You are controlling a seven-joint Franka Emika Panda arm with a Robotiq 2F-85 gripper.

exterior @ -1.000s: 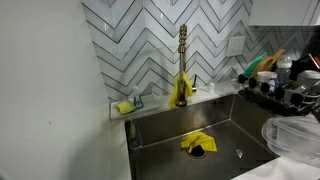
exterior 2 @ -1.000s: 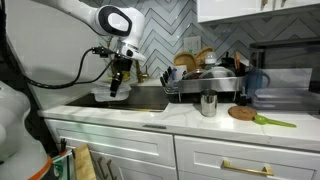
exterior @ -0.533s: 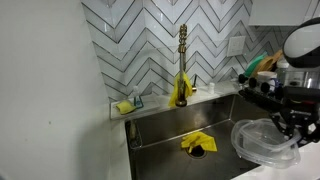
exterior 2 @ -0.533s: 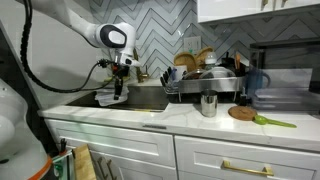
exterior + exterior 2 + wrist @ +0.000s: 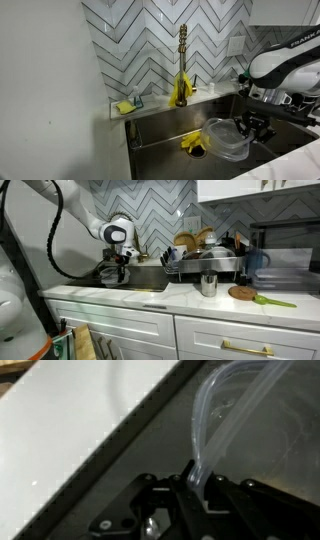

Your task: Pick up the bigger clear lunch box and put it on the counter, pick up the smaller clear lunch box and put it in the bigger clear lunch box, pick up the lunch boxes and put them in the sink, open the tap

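Observation:
The clear lunch box, now held over the steel sink, will be let go by my gripper on the sink's bottom against the yellow cloth [image 5: 187, 152] by the drain.
My gripper [image 5: 250, 128] is shut on the rim of the bigger clear lunch box [image 5: 226, 140] and holds it tilted over the steel sink [image 5: 160, 135], still well above the sink's bottom. In the wrist view the clear rim [image 5: 205, 430] runs down between my gripper's [image 5: 197, 482] closed fingers. In the other exterior view the gripper [image 5: 117, 272] is down at the sink's edge with the box [image 5: 107, 278] below it. I cannot tell whether a smaller box lies inside it. The brass tap [image 5: 183, 62] stands behind the sink on the white counter [image 5: 150, 298].
A yellow cloth [image 5: 195, 143] lies over the drain, lower than the box. A yellow sponge [image 5: 124, 106] sits in a holder at the back corner. A loaded dish rack [image 5: 205, 258] stands beside the sink, with a metal cup [image 5: 209, 285] and a round board [image 5: 243, 293].
The gripper has carried the clear lunch box from above the counter edge down over the sink, towards the drain and the yellow cloth.

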